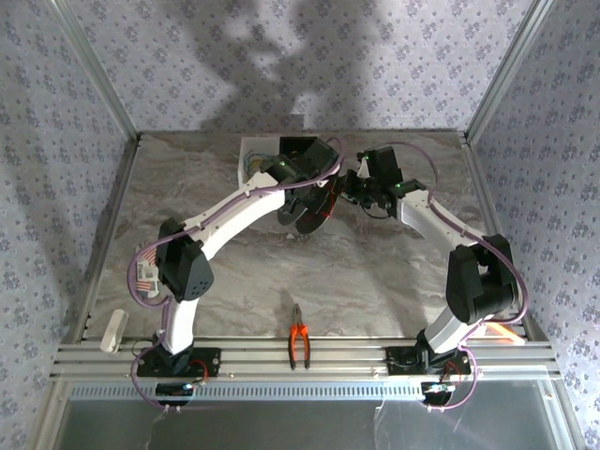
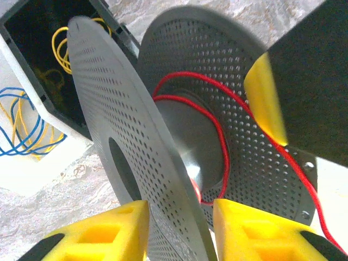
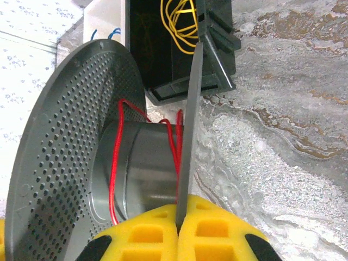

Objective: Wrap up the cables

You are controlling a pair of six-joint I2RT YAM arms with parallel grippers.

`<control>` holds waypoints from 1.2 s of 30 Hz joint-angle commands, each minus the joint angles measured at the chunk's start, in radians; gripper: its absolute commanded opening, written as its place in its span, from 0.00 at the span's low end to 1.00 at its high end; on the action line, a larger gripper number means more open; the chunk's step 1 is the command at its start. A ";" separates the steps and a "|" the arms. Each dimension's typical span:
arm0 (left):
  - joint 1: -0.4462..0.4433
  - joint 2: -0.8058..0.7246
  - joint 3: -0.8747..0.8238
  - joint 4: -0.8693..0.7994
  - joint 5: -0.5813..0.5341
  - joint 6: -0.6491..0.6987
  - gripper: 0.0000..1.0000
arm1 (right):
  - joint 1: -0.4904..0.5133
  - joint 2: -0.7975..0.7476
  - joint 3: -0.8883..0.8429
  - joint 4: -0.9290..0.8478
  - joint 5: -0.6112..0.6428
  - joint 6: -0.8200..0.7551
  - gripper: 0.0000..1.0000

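Note:
The spool's near disc slants across my left gripper's open fingers; they should line up and close on the disc's edge [image 2: 192, 202] before my right gripper opens.
A thin red cable [image 2: 223, 141] lies in a few loose turns round the hub of a black perforated spool [image 2: 217, 70], which is held up on edge above the table's far middle [image 1: 312, 208]. My left gripper [image 2: 180, 228] is open, its yellow fingers standing either side of the near flange with a gap on the right. My right gripper [image 3: 178, 225] is shut on the thin edge of one flange of the spool [image 3: 60, 136]. Red cable [image 3: 115, 163] runs over the grey hub there. The cable's tail trails off past the right gripper's yellow pad [image 2: 265, 98].
A black box [image 3: 163, 49] with a yellow wire coil and a white tray [image 2: 38, 174] with blue and yellow wire stand just behind the spool, at the back [image 1: 255, 159]. Orange-handled pliers [image 1: 299, 345] lie by the near rail. A white object [image 1: 112, 328] sits front left.

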 commanded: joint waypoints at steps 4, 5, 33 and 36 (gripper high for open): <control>0.022 -0.044 -0.060 0.066 0.006 -0.008 0.37 | 0.006 0.006 0.045 -0.013 -0.047 -0.025 0.00; 0.022 -0.040 -0.061 0.065 0.000 -0.008 0.37 | 0.005 0.008 0.047 -0.013 -0.050 -0.024 0.00; 0.033 0.085 0.018 0.018 -0.059 -0.036 0.23 | 0.065 -0.036 0.130 -0.109 0.015 -0.078 0.00; 0.039 0.085 0.011 0.018 -0.050 -0.040 0.16 | 0.066 -0.044 0.135 -0.110 0.011 -0.083 0.00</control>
